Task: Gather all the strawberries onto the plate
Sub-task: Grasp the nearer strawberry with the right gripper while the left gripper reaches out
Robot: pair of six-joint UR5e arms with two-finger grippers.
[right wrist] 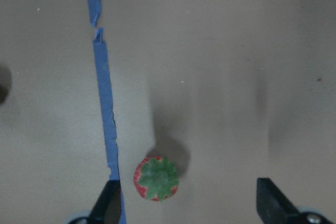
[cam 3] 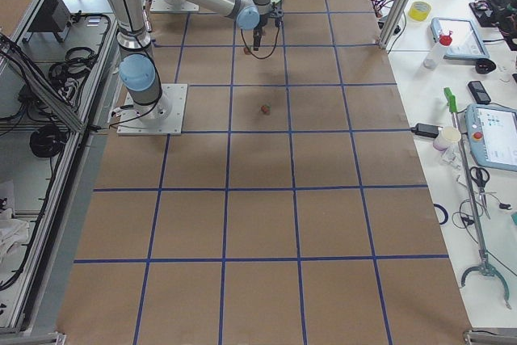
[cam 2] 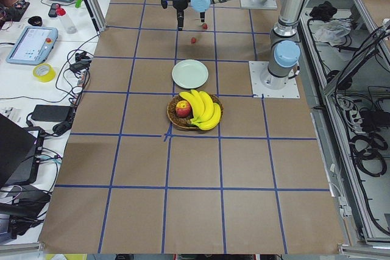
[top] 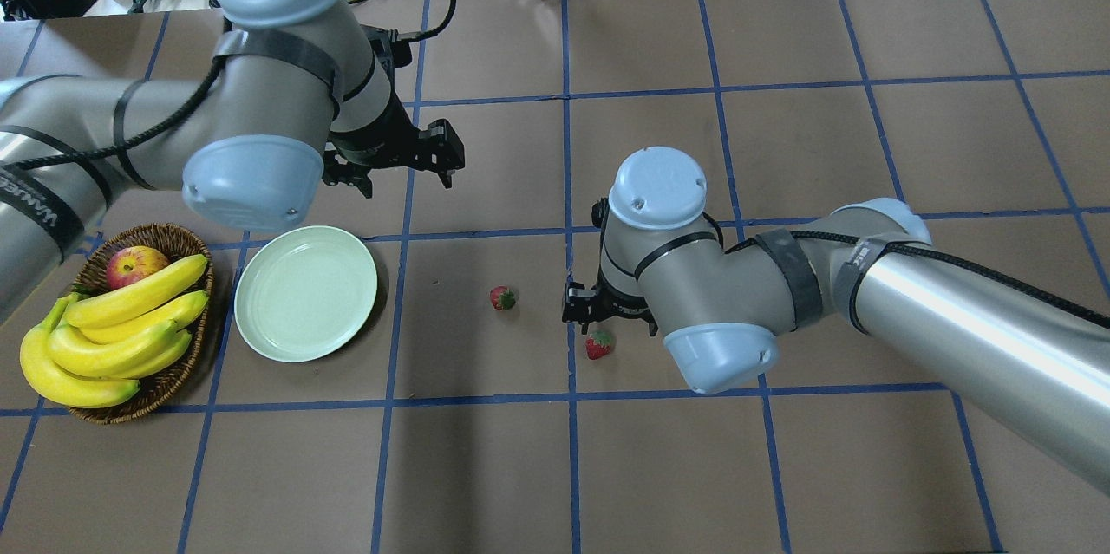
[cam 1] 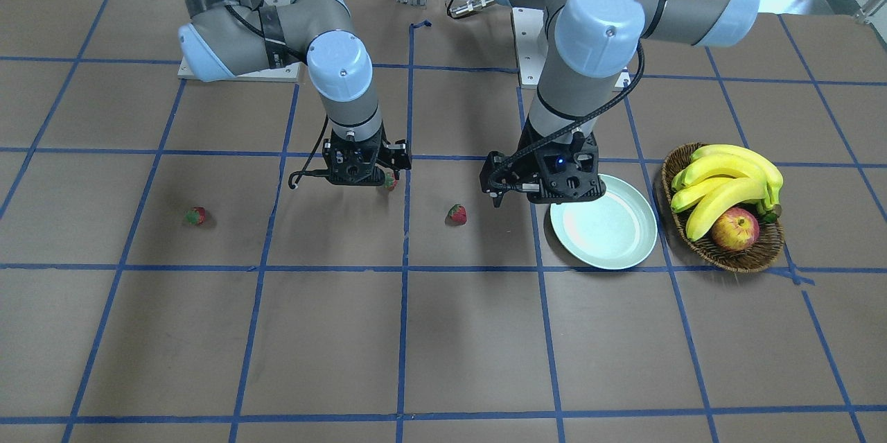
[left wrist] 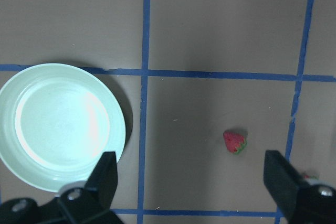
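The strawberry between the arms, the one nearest the mint plate, is next for my left gripper, which should go to it and close on the strawberry's red body [cam 1: 457, 213] [left wrist: 233, 141].
Three strawberries lie on the brown table. One [cam 1: 457, 213] lies between the arms and also shows in the left wrist view [left wrist: 234, 141]. One [cam 1: 390, 181] lies right under my right gripper [cam 1: 367, 169]; in the right wrist view this strawberry [right wrist: 156, 178] sits close to the left finger [right wrist: 107, 203] of the open, empty right gripper [right wrist: 185, 192]. The third strawberry [cam 1: 196, 215] lies far out on my right side and is hidden in the overhead view. The empty mint plate [top: 305, 292] lies beside my left gripper [top: 399, 151], which hovers open and empty over the plate's edge [left wrist: 58, 124].
A wicker basket [top: 173, 235] with bananas [top: 113, 329] and a red-yellow apple [top: 134, 263] stands next to the plate on my left. Blue tape lines grid the table. The arm bases stand at the robot's edge.
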